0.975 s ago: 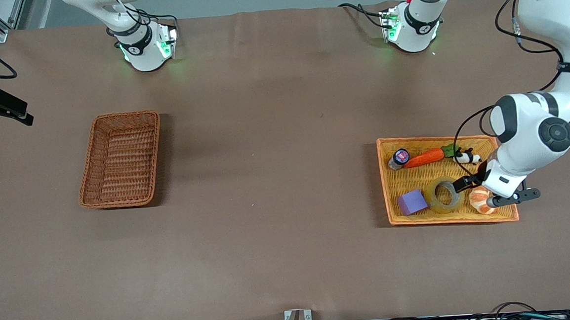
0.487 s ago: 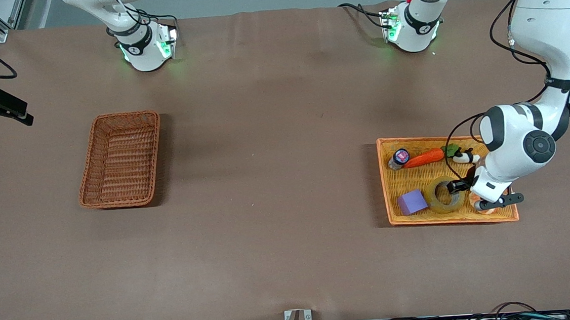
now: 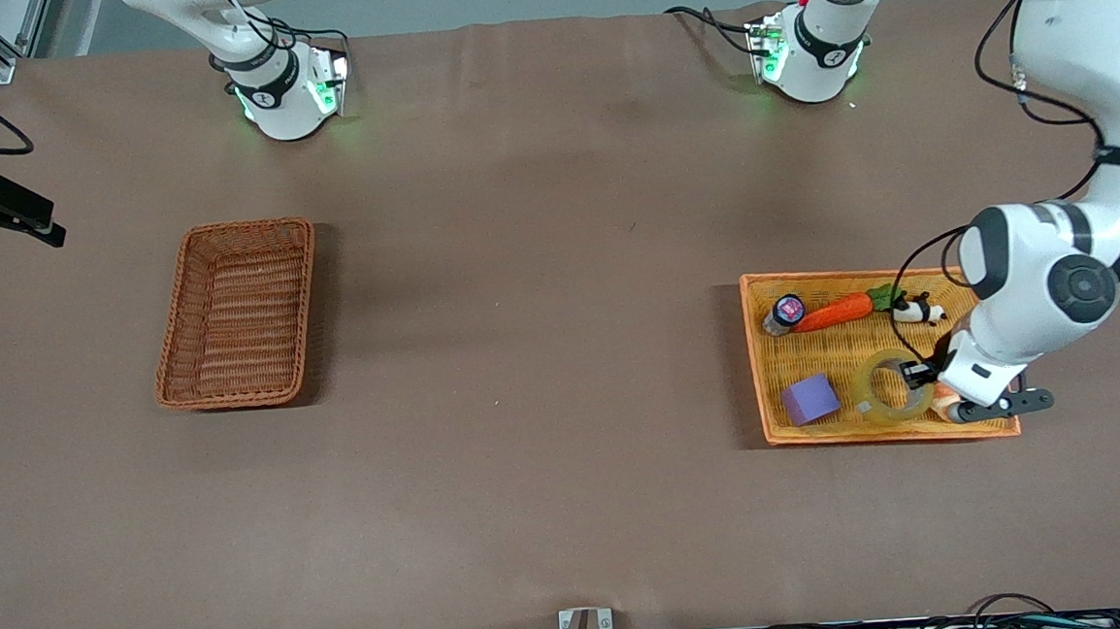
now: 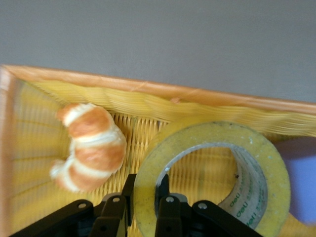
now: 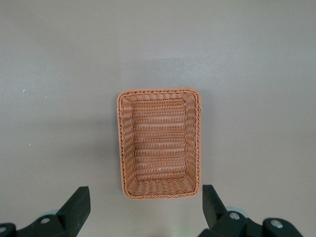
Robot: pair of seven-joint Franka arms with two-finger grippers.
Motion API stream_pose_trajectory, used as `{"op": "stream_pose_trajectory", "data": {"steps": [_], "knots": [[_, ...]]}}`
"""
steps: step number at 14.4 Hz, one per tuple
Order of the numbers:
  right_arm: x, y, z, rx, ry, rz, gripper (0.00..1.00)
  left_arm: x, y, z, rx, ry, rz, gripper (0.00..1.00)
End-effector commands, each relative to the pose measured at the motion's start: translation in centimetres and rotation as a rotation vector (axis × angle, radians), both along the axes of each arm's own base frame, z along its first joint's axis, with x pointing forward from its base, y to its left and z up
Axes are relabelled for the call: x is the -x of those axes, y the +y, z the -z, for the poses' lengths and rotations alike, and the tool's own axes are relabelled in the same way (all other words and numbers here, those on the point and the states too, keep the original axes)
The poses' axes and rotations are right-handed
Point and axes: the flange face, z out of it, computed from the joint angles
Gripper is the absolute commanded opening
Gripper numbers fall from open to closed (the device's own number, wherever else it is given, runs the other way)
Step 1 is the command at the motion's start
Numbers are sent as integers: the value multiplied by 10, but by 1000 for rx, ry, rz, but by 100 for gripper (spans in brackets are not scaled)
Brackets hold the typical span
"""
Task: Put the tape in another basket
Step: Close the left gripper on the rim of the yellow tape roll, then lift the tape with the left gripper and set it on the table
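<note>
My left gripper should release the tape on the bare table [image 3: 513,327] between the reddish-brown basket and the orange-yellow tray.
The tape [image 3: 884,402], a yellowish ring, is in the shallow orange-yellow tray [image 3: 755,361] at the left arm's end of the table. My left gripper [image 3: 916,371] is shut on the ring's wall, one finger inside the hole and one outside, as the left wrist view shows [image 4: 145,190] on the tape [image 4: 261,168]. The reddish-brown wicker basket [image 3: 237,315] stands empty at the right arm's end. My right gripper [image 5: 145,207] is open and waits high over the basket [image 5: 159,143]; it shows at the left edge of the front view.
In the tray with the tape lie a croissant [image 4: 91,145], a purple cube [image 3: 809,399], a carrot toy [image 3: 832,312], a small jar [image 3: 785,310] and a panda figure [image 3: 915,310]. The tray's rim [image 4: 148,89] lies close beside the tape.
My left gripper moved into the tape's ring and closed on its wall. The tape has shifted a little toward the left arm's end of the tray. The right arm has not moved.
</note>
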Motion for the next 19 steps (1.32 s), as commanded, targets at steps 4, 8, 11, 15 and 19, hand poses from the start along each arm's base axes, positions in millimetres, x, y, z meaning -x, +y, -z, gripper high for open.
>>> {"op": "stream_pose_trajectory", "data": {"steps": [4,8,11,15,19], "knots": [[0,-3,-2,-6,2,11,100,27,-195,-111,25,40,32,0],[0,-3,-2,-6,3,11,100,58,-356,-77,79,76,-53,0],[0,-3,-2,-6,3,11,100,86,-450,-28,109,130,-125,0],[0,-3,-2,-6,3,10,100,138,-532,37,84,79,-151,0],[0,-3,-2,-6,3,11,100,157,-559,56,129,38,-179,63]]}}
